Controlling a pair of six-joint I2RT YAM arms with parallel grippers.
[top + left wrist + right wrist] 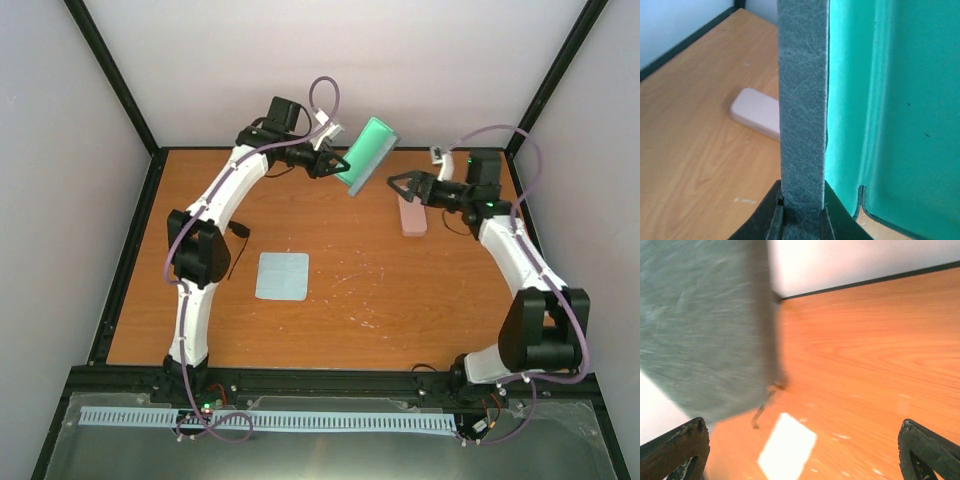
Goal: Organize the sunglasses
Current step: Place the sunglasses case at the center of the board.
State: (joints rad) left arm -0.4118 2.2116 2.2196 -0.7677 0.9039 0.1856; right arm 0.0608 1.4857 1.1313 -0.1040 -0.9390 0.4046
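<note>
Next, my left gripper lets go of the blue-grey case on the table (351, 231) between the cloth and the pink case.
My left gripper (333, 163) is raised over the back of the table. It is shut on one wall of an open blue-grey case (368, 155) with a green lining, and in the left wrist view (801, 202) its jaws pinch the case's grey edge (802, 125). My right gripper (392, 184) is open and empty, just right of that case and above a closed pink case (412, 216). The black sunglasses (241, 231) lie at the left, partly hidden by my left arm. One thin arm of them shows in the right wrist view (762, 412). The red pair is out of view.
A square light-blue cloth (282, 275) lies left of the table's middle and shows blurred in the right wrist view (787, 450). The pink case also shows in the left wrist view (757, 112). Black frame rails and white walls bound the table.
</note>
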